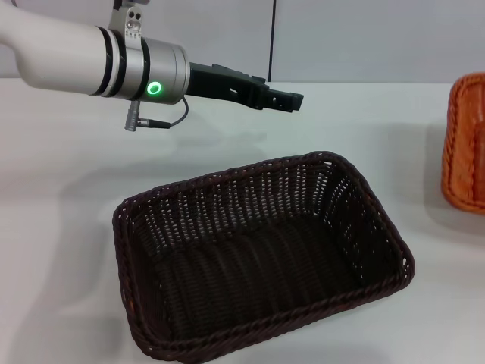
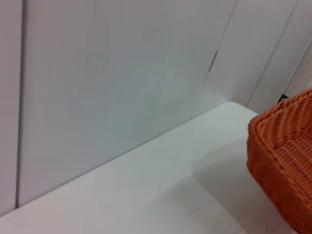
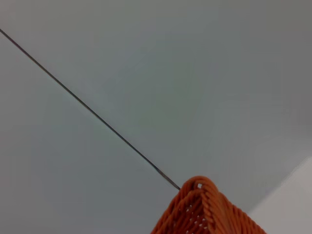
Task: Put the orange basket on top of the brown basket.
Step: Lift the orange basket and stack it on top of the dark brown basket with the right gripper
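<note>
The robot's right gripper needs to release the orange basket, now at the view's far edge, nested inside the empty brown basket (image 1: 265, 236), with the orange basket's long sides lined up.
The brown basket (image 1: 258, 258) stands open and empty on the white table, in the near middle of the head view. The orange basket (image 1: 467, 144) is at the far right edge of that view, cut off by the frame. One side of it shows in the left wrist view (image 2: 285, 156), and a corner of its braided rim shows in the right wrist view (image 3: 204, 214). My left gripper (image 1: 292, 100) hangs above the table behind the brown basket, pointing toward the orange basket and well short of it. My right gripper is out of view.
The white table (image 1: 68, 174) runs back to a pale panelled wall (image 1: 341, 38). A black cable with a plug hangs under the left wrist (image 1: 140, 117).
</note>
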### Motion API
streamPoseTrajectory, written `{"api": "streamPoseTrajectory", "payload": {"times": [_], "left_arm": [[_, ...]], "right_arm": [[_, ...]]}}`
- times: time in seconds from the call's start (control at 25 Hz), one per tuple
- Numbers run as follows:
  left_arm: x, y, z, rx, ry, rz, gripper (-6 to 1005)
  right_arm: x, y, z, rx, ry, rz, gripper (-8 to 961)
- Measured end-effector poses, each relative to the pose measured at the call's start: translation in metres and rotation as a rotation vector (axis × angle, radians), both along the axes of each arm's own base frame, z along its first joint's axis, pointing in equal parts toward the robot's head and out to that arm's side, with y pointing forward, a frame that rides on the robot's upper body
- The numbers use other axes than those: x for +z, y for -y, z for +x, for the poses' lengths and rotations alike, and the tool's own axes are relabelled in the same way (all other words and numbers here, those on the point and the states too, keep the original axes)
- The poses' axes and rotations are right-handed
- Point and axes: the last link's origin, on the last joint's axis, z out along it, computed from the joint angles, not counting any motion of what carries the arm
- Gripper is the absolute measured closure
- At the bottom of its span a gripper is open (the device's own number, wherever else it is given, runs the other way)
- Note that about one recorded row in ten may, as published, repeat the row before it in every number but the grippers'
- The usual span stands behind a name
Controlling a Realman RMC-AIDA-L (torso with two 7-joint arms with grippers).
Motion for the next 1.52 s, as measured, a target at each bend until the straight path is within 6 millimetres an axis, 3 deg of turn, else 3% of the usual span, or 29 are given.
{"api": "streamPoseTrajectory", "payload": {"times": [0.32, 0.84, 1.28, 1.52], "left_arm": [[0.004, -0.003, -0.006, 0.024, 0.016, 0.042, 138], [0.009, -0.009, -0.009, 0.042, 0.044, 0.099, 138], [0.017, -0.017, -0.016, 0.079, 0.066, 0.19, 138], [0.02, -0.018, -0.019, 0.084, 0.09, 0.212, 138]], "right_arm": [[-0.002, -0.013, -0.02, 0.155, -0.07, 0.114, 784], [-0.023, -0.04, -0.083, 0.488, -0.202, 0.149, 785], [-0.078, -0.054, -0.135, 0.703, -0.295, 0.01, 784], [-0.128, -0.063, -0.159, 0.777, -0.334, -0.116, 785]]}}
